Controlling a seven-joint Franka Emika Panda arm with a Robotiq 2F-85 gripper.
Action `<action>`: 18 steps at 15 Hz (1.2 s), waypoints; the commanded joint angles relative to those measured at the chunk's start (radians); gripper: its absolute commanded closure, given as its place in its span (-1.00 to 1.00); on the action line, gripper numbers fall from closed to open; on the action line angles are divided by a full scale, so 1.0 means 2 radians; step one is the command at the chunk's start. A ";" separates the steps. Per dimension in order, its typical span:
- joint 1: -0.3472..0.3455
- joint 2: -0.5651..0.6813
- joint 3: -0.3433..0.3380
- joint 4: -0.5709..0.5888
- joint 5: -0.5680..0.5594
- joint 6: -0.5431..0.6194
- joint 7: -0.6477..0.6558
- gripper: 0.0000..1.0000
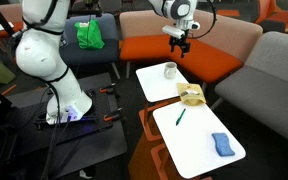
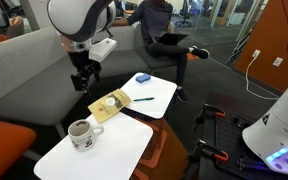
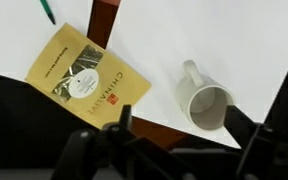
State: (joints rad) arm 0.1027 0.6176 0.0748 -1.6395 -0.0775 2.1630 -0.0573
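The white mug's rim (image 1: 174, 66) (image 3: 190, 107) has a side toward the yellow packet. My gripper needs to go to that side next and close there.
A white mug (image 3: 206, 100) stands on a small white table (image 3: 184, 40), near its edge. My gripper (image 3: 181, 122) hangs open above it with nothing between the fingers (image 3: 239, 125). In both exterior views the gripper (image 1: 179, 42) (image 2: 84, 78) is well above the mug (image 1: 170, 69) (image 2: 80, 132), not touching it. A yellow packet (image 3: 89, 80) (image 1: 191, 95) (image 2: 111, 104) lies across the gap between the two white tables. A green pen (image 1: 180, 116) (image 3: 48, 10) and a blue object (image 1: 223, 145) (image 2: 142, 77) rest on the second table (image 1: 199, 140).
Orange and grey sofas (image 1: 174, 50) surround the tables. A green cloth (image 1: 89, 35) lies on a dark chair behind. A person (image 2: 159, 25) sits on the sofa in an exterior view. The robot's white base (image 1: 69, 105) stands on a dark cart.
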 commanded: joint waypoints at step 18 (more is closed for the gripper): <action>0.011 0.164 0.030 0.181 0.015 -0.087 -0.058 -1.00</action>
State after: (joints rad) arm 0.1170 0.9443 0.1442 -1.2821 -0.0550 1.9913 -0.1702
